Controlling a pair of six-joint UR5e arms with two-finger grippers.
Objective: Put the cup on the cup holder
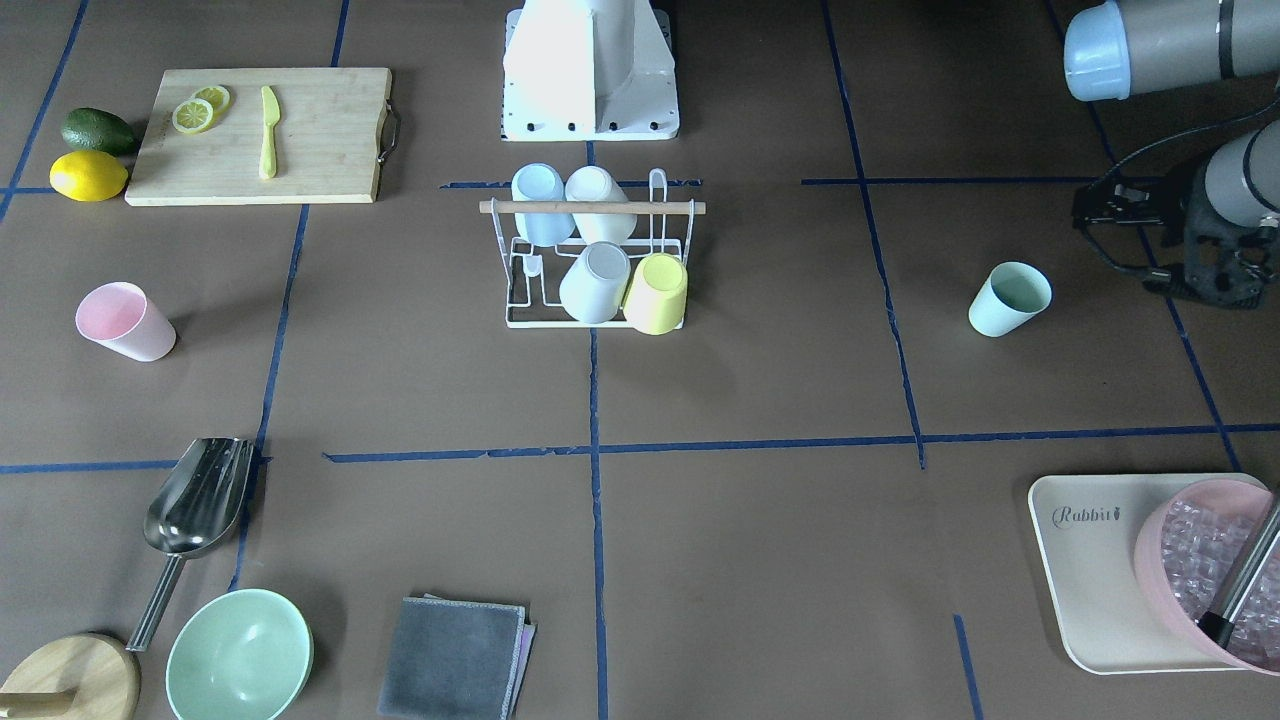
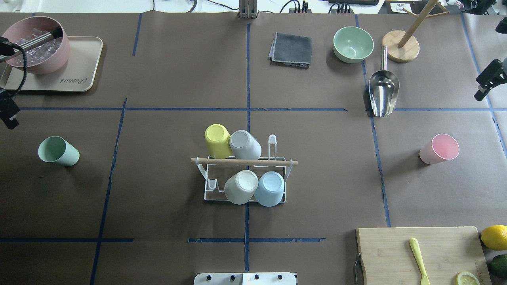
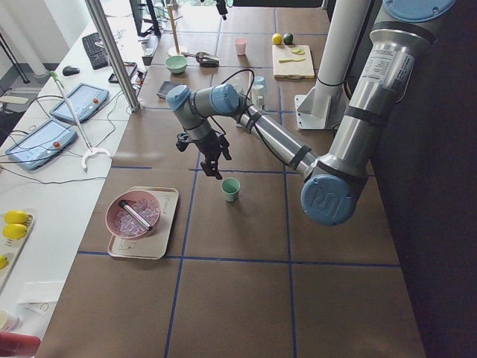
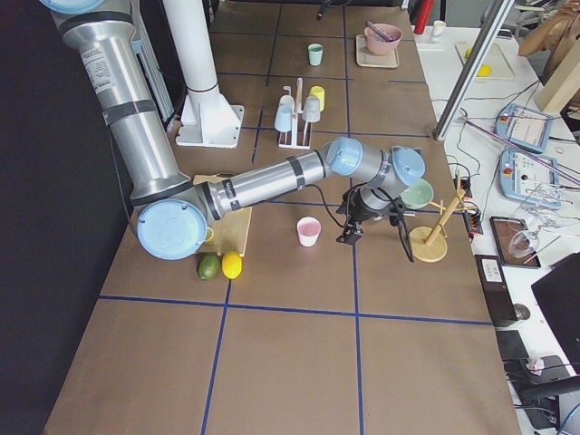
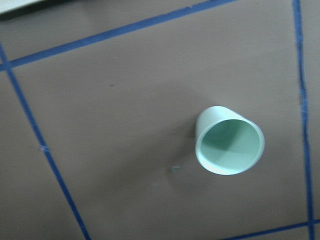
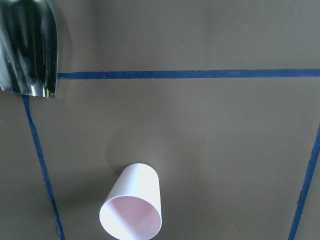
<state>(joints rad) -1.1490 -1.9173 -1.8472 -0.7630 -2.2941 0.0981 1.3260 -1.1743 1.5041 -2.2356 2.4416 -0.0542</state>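
I will close my right gripper on the outer sides of the pink cup (image 1: 136,330) (image 6: 137,185), putting one finger on each side of the cup's body.
The cup holder (image 1: 660,208), a white wire rack with a wooden rod across its top, stands at the table's middle and also shows in the overhead view (image 2: 277,162). It carries several upturned cups, among them a yellow one (image 1: 657,292). A mint cup (image 1: 1010,298) stands upright on my left side and shows in the left wrist view (image 5: 229,146). My left gripper (image 1: 1195,282) hovers beside it, open and empty. A pink cup (image 2: 439,149) stands upright on my right side and shows in the right wrist view (image 6: 134,210). My right gripper (image 2: 485,85) hovers beyond it, open and empty.
A cutting board (image 2: 420,253) with a yellow knife, lemon slices, a lemon and an avocado lies near my right. A metal scoop (image 2: 383,93), a green bowl (image 2: 353,44), a grey cloth (image 2: 291,49) and a wooden stand are far right. A tray (image 2: 83,67) with a pink bowl is far left.
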